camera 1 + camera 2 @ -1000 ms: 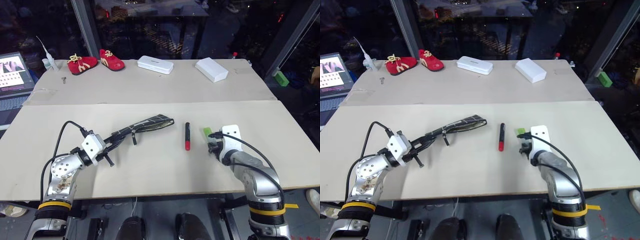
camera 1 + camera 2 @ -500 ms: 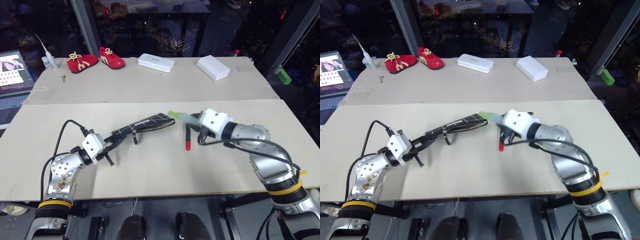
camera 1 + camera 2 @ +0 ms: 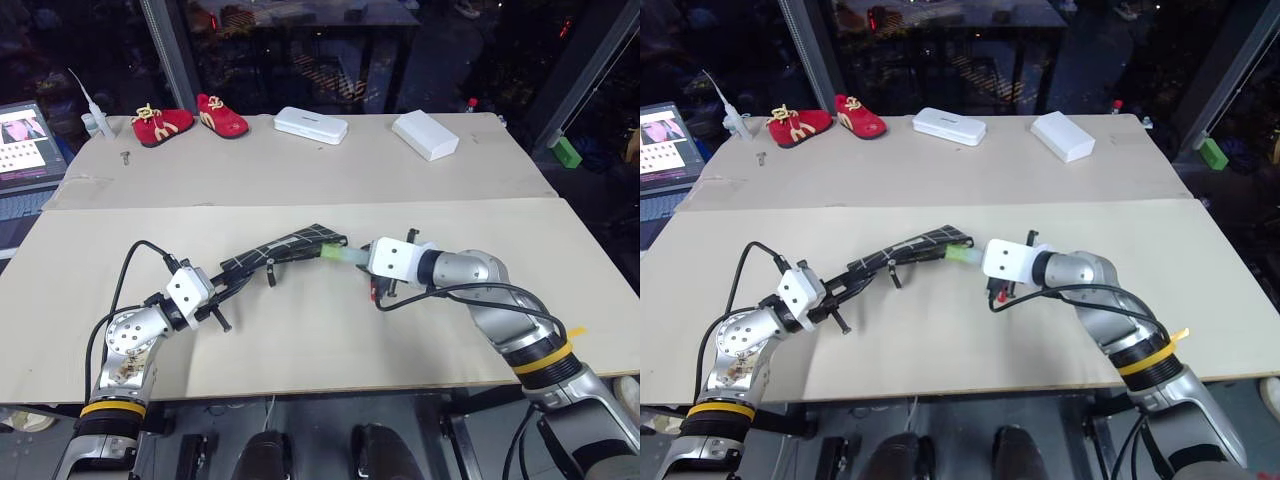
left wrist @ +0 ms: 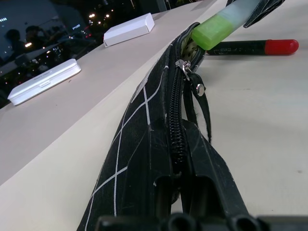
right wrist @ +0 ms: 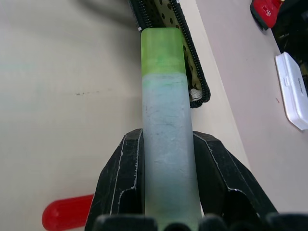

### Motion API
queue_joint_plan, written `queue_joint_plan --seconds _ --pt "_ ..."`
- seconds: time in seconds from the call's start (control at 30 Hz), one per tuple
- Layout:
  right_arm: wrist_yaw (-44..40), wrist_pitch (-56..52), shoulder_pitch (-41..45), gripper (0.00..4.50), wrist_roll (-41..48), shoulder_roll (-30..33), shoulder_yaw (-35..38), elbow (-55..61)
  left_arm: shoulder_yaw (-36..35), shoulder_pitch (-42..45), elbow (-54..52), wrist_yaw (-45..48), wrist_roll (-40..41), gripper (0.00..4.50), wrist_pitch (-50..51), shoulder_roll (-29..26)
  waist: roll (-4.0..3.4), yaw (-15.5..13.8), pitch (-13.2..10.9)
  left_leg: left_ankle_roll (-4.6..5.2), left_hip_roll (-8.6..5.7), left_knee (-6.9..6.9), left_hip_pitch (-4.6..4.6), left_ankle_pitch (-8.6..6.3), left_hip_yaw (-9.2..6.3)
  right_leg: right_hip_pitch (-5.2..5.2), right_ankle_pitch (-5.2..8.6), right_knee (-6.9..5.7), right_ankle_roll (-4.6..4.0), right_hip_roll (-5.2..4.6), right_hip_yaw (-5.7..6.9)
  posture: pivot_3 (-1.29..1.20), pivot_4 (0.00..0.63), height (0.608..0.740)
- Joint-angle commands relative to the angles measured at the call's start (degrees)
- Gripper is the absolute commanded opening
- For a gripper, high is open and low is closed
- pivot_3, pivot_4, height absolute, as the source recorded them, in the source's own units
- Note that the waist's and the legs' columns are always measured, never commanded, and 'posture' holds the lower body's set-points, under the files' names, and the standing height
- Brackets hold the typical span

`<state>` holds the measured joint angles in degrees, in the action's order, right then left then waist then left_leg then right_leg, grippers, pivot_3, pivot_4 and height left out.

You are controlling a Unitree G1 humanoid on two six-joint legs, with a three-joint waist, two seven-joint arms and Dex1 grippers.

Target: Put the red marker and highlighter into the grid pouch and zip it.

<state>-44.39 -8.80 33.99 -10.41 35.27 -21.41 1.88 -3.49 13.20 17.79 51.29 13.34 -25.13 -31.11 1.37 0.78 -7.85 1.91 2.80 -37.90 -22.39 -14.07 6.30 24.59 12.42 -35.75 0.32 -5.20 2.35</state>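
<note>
My right gripper is going to release the highlighter inside the open far half of the grid pouch point(image 3: 308, 247).
The grid pouch point(image 3: 285, 248) is held slightly off the table, its zipper open point(image 4: 174, 96). My left gripper point(image 3: 232, 282) is shut on its near end. My right gripper point(image 3: 362, 258) is shut on the highlighter point(image 5: 166, 125), a pale translucent stick. Its bright green cap point(image 4: 216, 26) sits right at the pouch's open far end; I cannot tell whether the tip is inside. The red marker point(image 4: 255, 46) lies on the table just beyond, partly hidden under my right hand in the head views.
At the table's far side are a pair of red shoes point(image 3: 190, 120) and two white boxes point(image 3: 311, 125) point(image 3: 425, 135). A laptop point(image 3: 25, 145) and a small bottle point(image 3: 92, 120) stand at the far left. A green block point(image 3: 565, 152) lies off the far right.
My right gripper has lifted the highlighter from right of the marker, rolled over, and carried it left to the pouch's open end. The left gripper and pouch have stayed put.
</note>
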Motion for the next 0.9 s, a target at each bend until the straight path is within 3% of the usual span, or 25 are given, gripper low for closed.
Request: queue_joint_plan --seconds 0.03,0.23,0.6,0.9 --pt "-1.3 -0.9 2.0 1.05 2.0 -0.3 3.4 1.6 -0.2 0.1 -1.9 0.1 -0.1 0.0 -1.3 -0.4 0.0 0.0 0.0 0.0 0.0 0.0 0.0 0.0 0.0 0.0 0.0 0.0 0.0 0.0 0.0 0.0 0.15 0.74" --pt "-2.8 -6.2 3.3 1.05 2.4 -2.3 2.9 2.7 0.0 0.0 -1.5 0.5 -0.2 0.0 -1.7 -0.5 -0.01 0.1 0.0 0.0 0.02 0.0 0.01 0.0 -0.01 0.0 -0.01 -0.01 -0.02 0.01 0.0 0.0 0.15 0.74" --pt "-0.8 -1.8 8.7 1.05 -6.6 -6.7 -3.3 -4.7 0.2 0.9 -1.0 1.1 -0.4 0.0 -1.8 -0.6 -0.02 0.0 0.0 0.0 0.01 0.0 -0.03 0.0 0.06 0.05 -0.02 -0.04 -0.03 0.0 0.02 0.0 0.15 0.74" --pt "3.2 12.0 12.0 1.05 -14.5 -10.7 -10.1 -12.7 0.1 2.0 -0.8 1.7 -0.4 0.0 -1.5 -1.0 -0.03 0.3 0.0 -0.01 0.01 0.0 -0.03 0.0 0.11 0.12 -0.02 -0.11 -0.04 0.02 0.01 0.0 0.15 0.74"
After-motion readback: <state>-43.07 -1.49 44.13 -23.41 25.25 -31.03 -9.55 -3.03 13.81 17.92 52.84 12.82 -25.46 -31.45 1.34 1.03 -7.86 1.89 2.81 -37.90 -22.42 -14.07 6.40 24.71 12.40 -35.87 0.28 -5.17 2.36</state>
